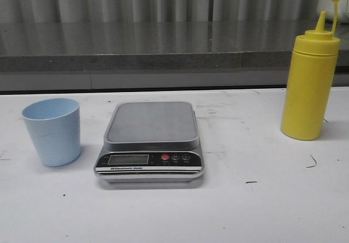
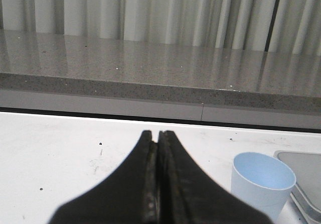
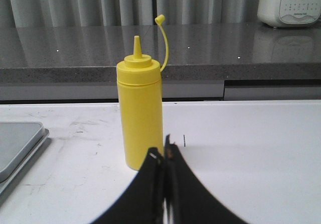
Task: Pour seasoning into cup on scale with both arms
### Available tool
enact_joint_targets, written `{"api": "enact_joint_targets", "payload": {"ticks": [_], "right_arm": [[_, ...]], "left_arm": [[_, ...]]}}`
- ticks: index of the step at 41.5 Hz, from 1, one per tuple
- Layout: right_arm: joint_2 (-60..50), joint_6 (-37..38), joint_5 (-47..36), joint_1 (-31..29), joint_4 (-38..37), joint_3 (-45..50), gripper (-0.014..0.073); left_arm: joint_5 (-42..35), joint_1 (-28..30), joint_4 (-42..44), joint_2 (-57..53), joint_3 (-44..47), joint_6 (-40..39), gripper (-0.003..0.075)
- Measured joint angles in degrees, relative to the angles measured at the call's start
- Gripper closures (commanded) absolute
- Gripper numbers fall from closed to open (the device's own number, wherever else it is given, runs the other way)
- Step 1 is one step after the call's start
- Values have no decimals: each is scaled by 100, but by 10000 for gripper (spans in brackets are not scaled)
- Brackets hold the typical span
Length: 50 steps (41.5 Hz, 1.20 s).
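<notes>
My left gripper should grip the light-blue cup's rim (image 1: 25, 112) (image 2: 234, 164) on the side facing away from the scale.
The silver-grey scale (image 1: 151, 142) lies at the table's middle with its steel platform bare. The light-blue cup (image 1: 52, 131) stands upright on the table to the scale's left, apart from it. The yellow seasoning bottle (image 1: 310, 86) stands upright at the right, its tethered cap hanging off the nozzle. Neither arm shows in the front view. My left gripper (image 2: 157, 133) is shut with nothing in it, and the cup (image 2: 263, 180) stands off to one side ahead of it. My right gripper (image 3: 164, 151) is shut and empty, well back from the bottle (image 3: 140, 113).
A grey stone counter ledge (image 1: 163, 47) runs along the table's far edge, with curtains behind it. A white appliance (image 3: 290, 4) sits on that counter in the right wrist view. The scale's corner (image 3: 20, 148) lies to one side of the bottle.
</notes>
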Motion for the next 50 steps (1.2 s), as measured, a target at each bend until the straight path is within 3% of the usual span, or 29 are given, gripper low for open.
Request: {"api": "enact_joint_targets", "payload": {"ticks": [29,40,50], "right_arm": [[0,0,0,0,0,0,715],[0,0,-94,0,0,0,715],[0,0,578,0,0,-1142,715]], "left_arm": [[0,0,0,0,0,0,740],[-525,0,0,0,-28,0,740],[268,0,0,0,-1226,0,740]]}}
